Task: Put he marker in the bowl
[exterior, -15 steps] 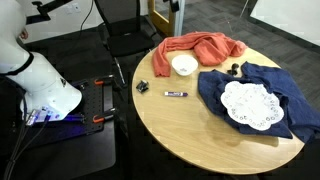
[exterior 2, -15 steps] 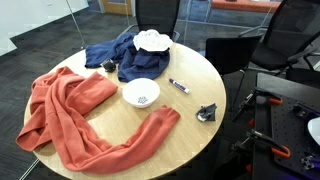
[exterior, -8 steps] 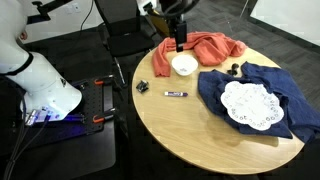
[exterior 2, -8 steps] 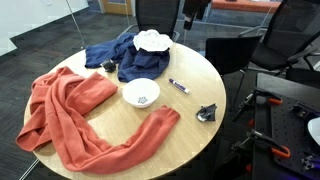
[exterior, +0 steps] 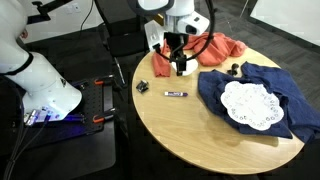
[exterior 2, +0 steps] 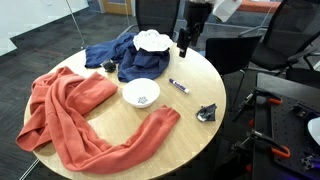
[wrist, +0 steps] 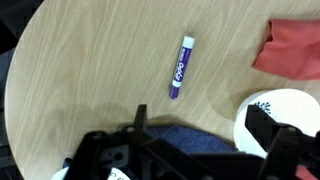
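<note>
Next, my gripper grips the marker's purple body (exterior: 176,94) (wrist: 181,68) at its middle, between its white end and its end nearer the dark blue cloth.
The marker (wrist: 181,67), a short purple stick with a lighter band, lies flat on the round wooden table; it shows in both exterior views (exterior: 176,94) (exterior 2: 179,86). The small white bowl (exterior 2: 141,93) stands beside the red cloth and shows at the wrist view's right edge (wrist: 288,112). In an exterior view my gripper (exterior: 181,68) stands in front of the bowl and hides most of it. The gripper (exterior 2: 184,48) hangs above the table, open and empty (wrist: 200,128), with the marker a short way off from its fingers.
A red cloth (exterior 2: 70,115) and a dark blue cloth (exterior: 255,85) lie on the table, with a white lacy doily (exterior: 248,103) on the blue one. A small chunky black object (exterior: 143,86) sits near the table edge. Office chairs stand around the table.
The arm has come down into both exterior views, from above the table's far side to just over the bowl area. The marker and bowl have not moved.
</note>
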Motion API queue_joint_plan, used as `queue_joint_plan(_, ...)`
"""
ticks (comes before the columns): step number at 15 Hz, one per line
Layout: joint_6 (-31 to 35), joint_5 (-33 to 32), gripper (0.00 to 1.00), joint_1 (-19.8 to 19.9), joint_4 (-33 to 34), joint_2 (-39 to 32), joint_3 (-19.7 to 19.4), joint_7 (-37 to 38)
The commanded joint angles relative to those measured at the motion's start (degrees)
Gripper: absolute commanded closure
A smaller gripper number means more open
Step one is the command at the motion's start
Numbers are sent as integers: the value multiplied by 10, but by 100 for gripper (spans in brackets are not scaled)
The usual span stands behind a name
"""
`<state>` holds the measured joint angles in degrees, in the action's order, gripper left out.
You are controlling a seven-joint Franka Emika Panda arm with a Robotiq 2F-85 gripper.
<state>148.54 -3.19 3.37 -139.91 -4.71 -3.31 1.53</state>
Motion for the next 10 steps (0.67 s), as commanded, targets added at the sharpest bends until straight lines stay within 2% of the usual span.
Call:
queue_joint_plan(1, 54, 10, 0, 2, 7, -50, -8, 21)
queue_joint_plan(3, 40, 4, 0, 0, 1, -41, -9, 10)
queue_joint_plan(8, 49, 5, 0, -1, 5, -60, -11, 14)
queue_joint_plan(10, 66, -15, 0, -8, 8, -76, -15, 31)
